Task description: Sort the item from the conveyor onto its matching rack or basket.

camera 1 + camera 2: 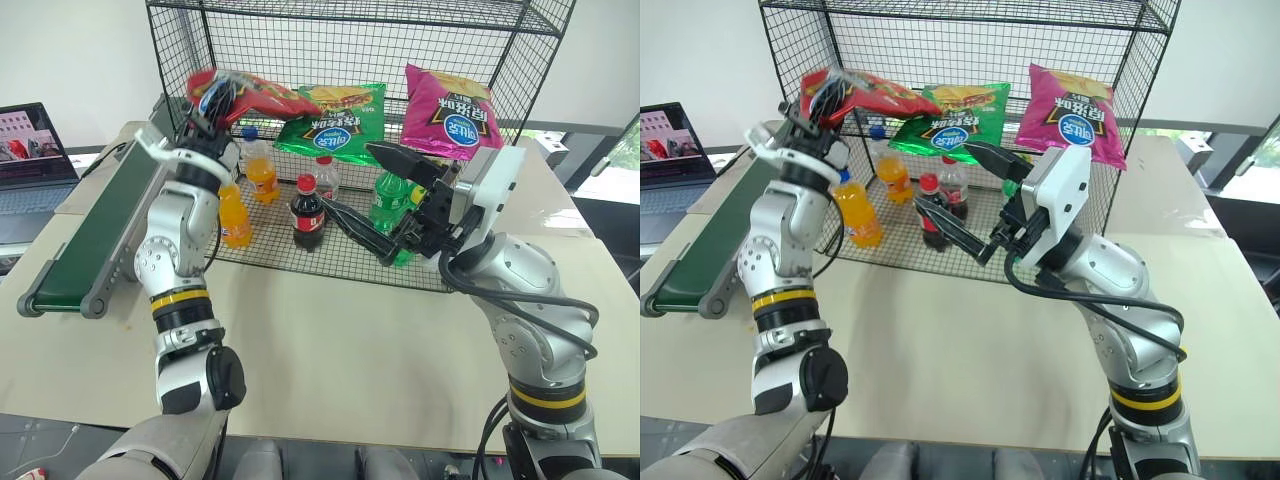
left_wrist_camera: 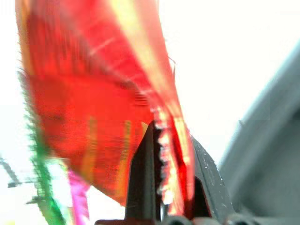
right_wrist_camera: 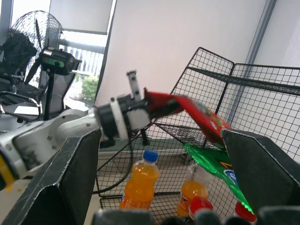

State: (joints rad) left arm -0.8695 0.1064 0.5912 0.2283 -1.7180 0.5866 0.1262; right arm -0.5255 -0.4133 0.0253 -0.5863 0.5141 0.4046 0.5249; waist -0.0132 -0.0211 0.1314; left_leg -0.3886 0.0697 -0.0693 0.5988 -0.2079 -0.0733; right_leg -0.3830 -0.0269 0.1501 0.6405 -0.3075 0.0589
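Next, my left gripper lets go of the red chip bag on the wire rack's level (image 1: 241,92) beside the green bag, at the spot nearest the conveyor.
The item, a red crinkly chip bag (image 1: 268,96), is held at the left side of the black wire rack (image 1: 330,262), level with the tier that bears the other bags. My left gripper (image 1: 207,103) is raised and shut on the bag's near end. In the left wrist view both fingers (image 2: 143,173) clamp the red foil (image 2: 93,103). The bag's far end reaches toward a green bag (image 1: 335,128). I cannot tell whether it rests on the shelf. The conveyor (image 1: 95,235) lies to the left with nothing on its belt. My right gripper (image 1: 348,178) hovers open before the rack's lower tier.
A magenta bag (image 1: 450,110) leans on the same tier, to the right of the green one. Below stand orange bottles (image 1: 233,215), a cola bottle (image 1: 308,215) and a green bottle (image 1: 390,200). A laptop (image 1: 35,145) sits at the far left.
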